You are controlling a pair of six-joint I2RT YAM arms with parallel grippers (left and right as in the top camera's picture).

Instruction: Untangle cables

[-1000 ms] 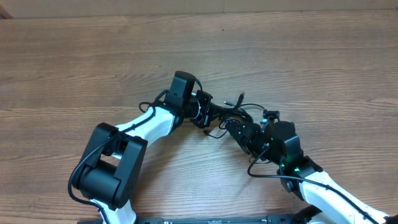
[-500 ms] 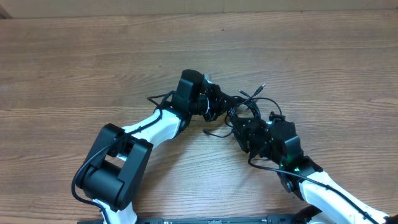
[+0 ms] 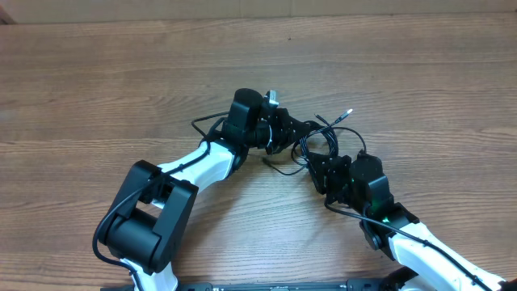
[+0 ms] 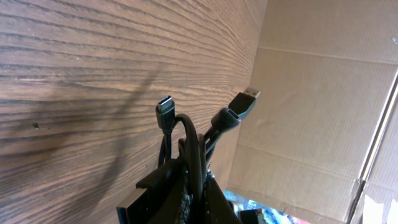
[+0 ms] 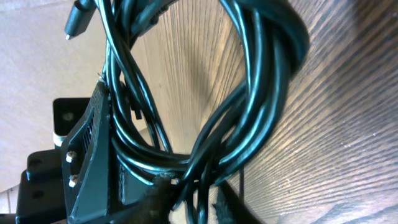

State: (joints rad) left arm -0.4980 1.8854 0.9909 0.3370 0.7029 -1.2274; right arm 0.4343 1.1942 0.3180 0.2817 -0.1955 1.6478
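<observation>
I will use my left gripper to set the cables down on the wooden table (image 3: 277,136) under its own fingers, clear of my right gripper.
The thin black cables (image 3: 319,139) form a tangled bunch of loops between my two grippers at the table's middle. My left gripper (image 3: 292,132) is shut on the cables; in the left wrist view the cords (image 4: 186,149) rise from the jaws (image 4: 198,186), ending in three plugs (image 4: 244,99). My right gripper (image 3: 320,166) is around the cables from the lower right; the right wrist view shows coiled loops (image 5: 249,81) between its fingers (image 5: 193,199). One plug end (image 3: 347,114) sticks out to the upper right. Another end (image 3: 275,168) trails on the table below.
The wooden table (image 3: 121,81) spreads all around the arms. A cardboard wall (image 4: 323,112) stands beyond the table's far edge. The left arm's own thicker wire (image 3: 206,125) loops by its wrist.
The left gripper has moved right and a little up with the cables. The right gripper has pulled slightly toward the back and right. The bunch has lifted and spread into wider loops between them.
</observation>
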